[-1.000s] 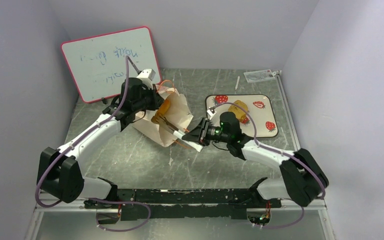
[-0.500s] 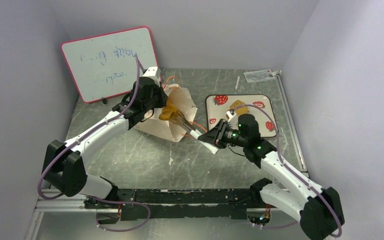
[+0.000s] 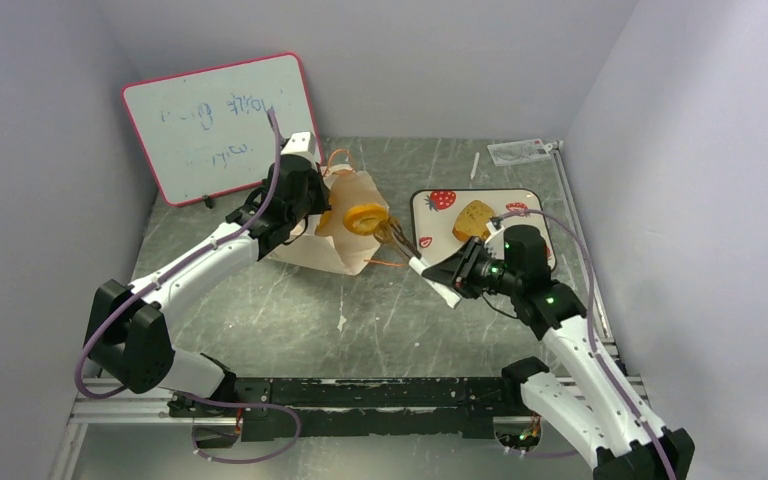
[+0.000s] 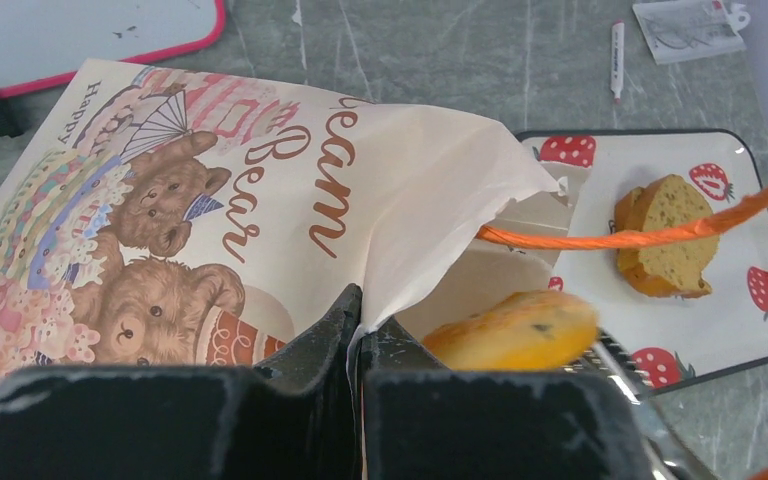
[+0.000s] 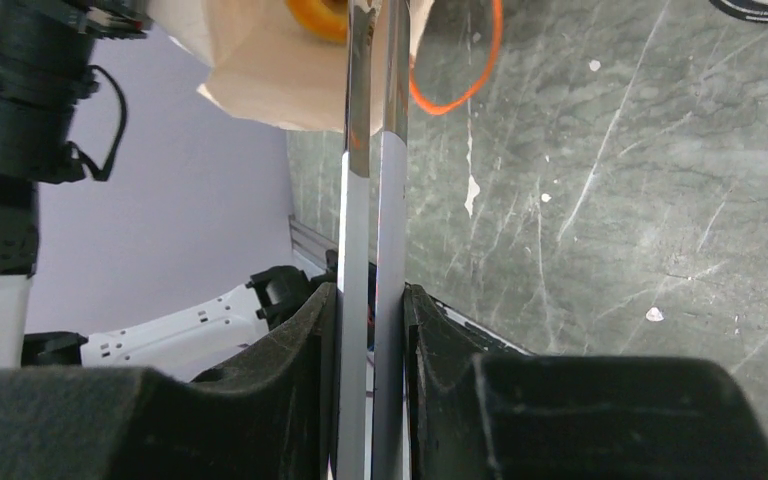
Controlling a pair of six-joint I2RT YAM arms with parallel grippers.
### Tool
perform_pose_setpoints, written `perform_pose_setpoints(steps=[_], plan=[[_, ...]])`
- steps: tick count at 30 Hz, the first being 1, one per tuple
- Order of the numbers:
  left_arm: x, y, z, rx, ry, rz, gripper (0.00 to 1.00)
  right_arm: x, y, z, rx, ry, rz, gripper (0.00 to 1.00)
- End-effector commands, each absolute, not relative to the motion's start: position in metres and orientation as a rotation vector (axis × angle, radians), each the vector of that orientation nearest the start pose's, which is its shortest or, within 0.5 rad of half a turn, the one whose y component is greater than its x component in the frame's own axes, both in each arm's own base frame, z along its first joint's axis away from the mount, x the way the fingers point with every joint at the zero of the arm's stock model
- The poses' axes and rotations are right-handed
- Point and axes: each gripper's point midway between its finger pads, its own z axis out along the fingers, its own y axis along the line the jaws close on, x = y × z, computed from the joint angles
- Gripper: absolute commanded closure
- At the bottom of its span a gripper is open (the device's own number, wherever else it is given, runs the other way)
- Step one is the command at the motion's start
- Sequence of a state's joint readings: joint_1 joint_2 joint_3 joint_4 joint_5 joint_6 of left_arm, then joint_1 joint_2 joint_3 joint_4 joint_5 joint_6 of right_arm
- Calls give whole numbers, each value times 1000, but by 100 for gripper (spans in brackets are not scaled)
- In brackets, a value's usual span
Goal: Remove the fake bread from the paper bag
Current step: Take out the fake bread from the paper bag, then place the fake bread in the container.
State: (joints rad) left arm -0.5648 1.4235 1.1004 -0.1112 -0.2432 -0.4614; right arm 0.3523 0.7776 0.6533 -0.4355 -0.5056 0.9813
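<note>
I will release the orange ring bagel with my right gripper on the tray's back corner (image 3: 528,216) nearest the plastic packet.
The paper bag (image 3: 335,245) lies on its side with its mouth toward the tray, bear print (image 4: 160,230) facing up. My left gripper (image 4: 360,312) is shut on the bag's rim, pinching the paper. My right gripper (image 3: 452,280) is shut on a pair of metal tongs (image 5: 370,190). The tips of the tongs hold an orange ring bagel (image 3: 367,217) at the bag's mouth. The bagel (image 4: 512,330) shows blurred just past my left fingers. A brown speckled loaf chunk (image 3: 472,220) lies on the tray. An orange cord handle (image 4: 610,240) stretches across the opening.
The white strawberry-printed tray (image 3: 535,262) sits right of the bag. A pink-framed whiteboard (image 3: 220,125) leans at the back left. A white pen (image 3: 474,165) and a plastic packet (image 3: 520,151) lie near the back wall.
My right arm has drawn back to the right with the tongs, bringing the bagel from inside the bag to its mouth. The left gripper has moved the bag's rim slightly to the right and kept its hold.
</note>
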Motion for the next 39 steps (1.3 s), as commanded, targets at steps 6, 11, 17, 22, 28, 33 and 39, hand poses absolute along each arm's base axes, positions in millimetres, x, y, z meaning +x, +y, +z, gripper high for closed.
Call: perform_pose_setpoints(steps=[6,11,17,22,28,33,39], plan=[[398,-206,219,-124,2000,-342,93,196,164,256,551,2131,1166,96],[396,-208,221,-122,1992,-362,93,201,139,271,715,2030,1066,99],[397,-211,226,-102,1981,-374,93,216,109,283,893,1930,908,100],[401,-216,233,-72,1974,-376,93,232,83,287,1090,1811,794,100],[404,-220,240,-38,1965,-383,93,248,67,288,1308,1677,768,100],[403,-222,242,-32,1957,-405,93,260,55,293,1433,1573,731,100],[401,-227,238,-26,1958,-443,93,271,44,285,1542,1490,686,100]])
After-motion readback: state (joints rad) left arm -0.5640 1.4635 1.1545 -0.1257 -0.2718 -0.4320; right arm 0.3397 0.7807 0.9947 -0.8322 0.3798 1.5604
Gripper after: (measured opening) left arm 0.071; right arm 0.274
